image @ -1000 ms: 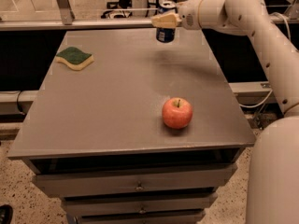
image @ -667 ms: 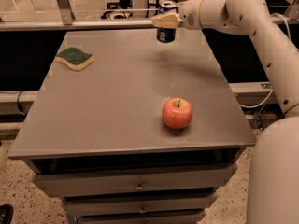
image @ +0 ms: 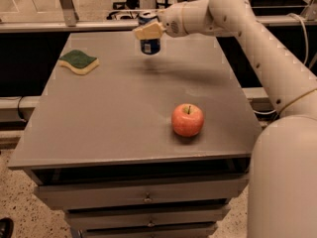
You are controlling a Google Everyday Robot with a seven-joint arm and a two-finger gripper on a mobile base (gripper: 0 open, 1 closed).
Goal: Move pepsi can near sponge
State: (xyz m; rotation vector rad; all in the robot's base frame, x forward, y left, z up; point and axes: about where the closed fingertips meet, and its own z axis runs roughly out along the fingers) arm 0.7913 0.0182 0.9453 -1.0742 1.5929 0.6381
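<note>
The robot's gripper will release the pepsi can on the grey table (image: pixel 108 63) against the edge of the sponge that faces the robot's arm. The can hangs above the table's far middle.
The pepsi can (image: pixel 149 45), dark blue with a silver top, hangs upright above the far middle of the grey table (image: pixel 124 113). My gripper (image: pixel 148 30) is shut on the pepsi can from the right side, with a pale finger (image: pixel 146 31) across its front. The sponge (image: pixel 79 61), green on top and pale yellow below, lies flat at the far left of the table, well to the left of the can.
A red apple (image: pixel 187 119) stands at the front right of the table. My white arm (image: pixel 237 29) reaches in from the right. Drawers (image: pixel 143 197) sit below the tabletop. A rail and chair legs stand behind the table.
The gripper and the pepsi can have moved left, toward the sponge side, still lifted off the table. Sponge and apple have not moved.
</note>
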